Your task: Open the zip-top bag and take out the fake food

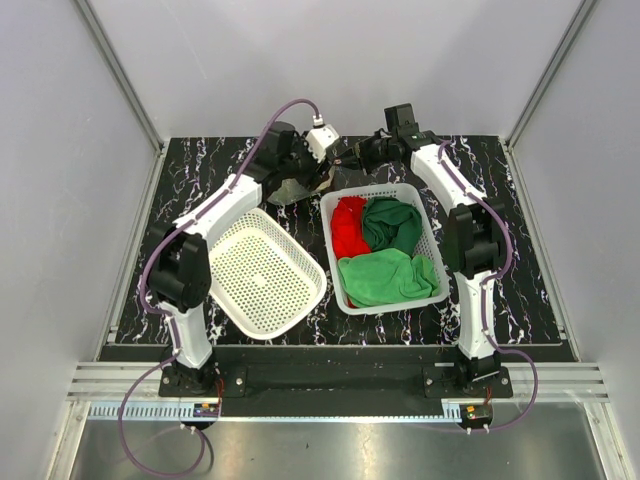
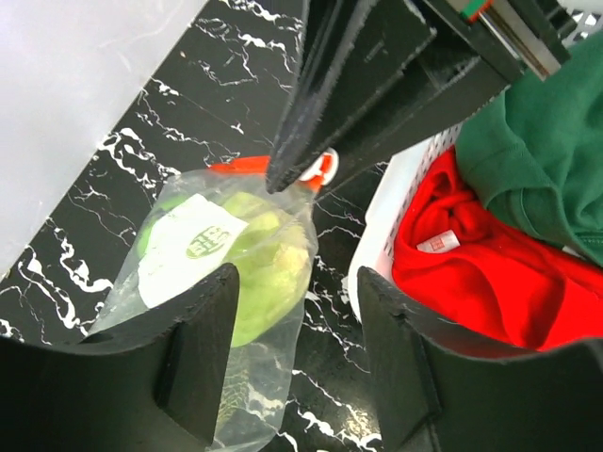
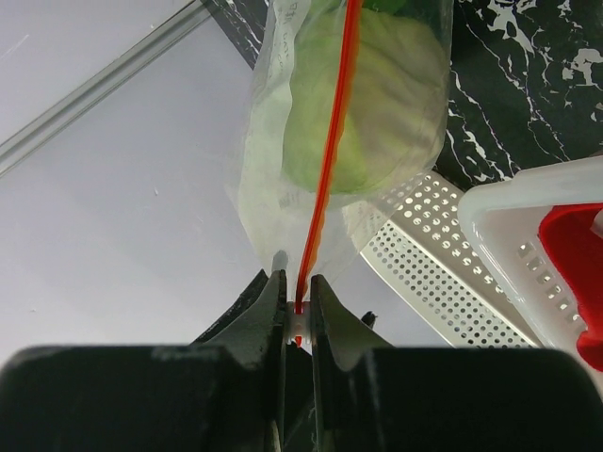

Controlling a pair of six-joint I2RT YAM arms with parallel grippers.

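Next, my left gripper pinches the bag's edge (image 2: 303,205) just below the zip before my right gripper opens, because only my right gripper holds the bag, at the slider.
The zip-top bag (image 2: 221,282) is clear plastic and hangs over the black marbled table (image 2: 236,85) at the back. Inside it shows fake food: a pale yellow-green cabbage-like ball (image 3: 372,104) and a brighter green piece (image 2: 160,212) behind a white label. My right gripper (image 3: 299,311) is shut on the white slider at the end of the red-orange zip strip (image 3: 332,141). My left gripper (image 2: 297,348) is open just above the bag. Its left finger (image 2: 203,348) overlaps the bag's side, and part of the bag with green fake food in it shows between the jaws. In the top view both grippers meet over the bag (image 1: 292,188).
An empty white perforated basket (image 1: 265,272) lies tilted at front left. A second white basket (image 1: 432,245) to the right holds a red cloth (image 1: 347,225) and green cloths (image 1: 390,275). Grey enclosure walls stand close behind the bag.
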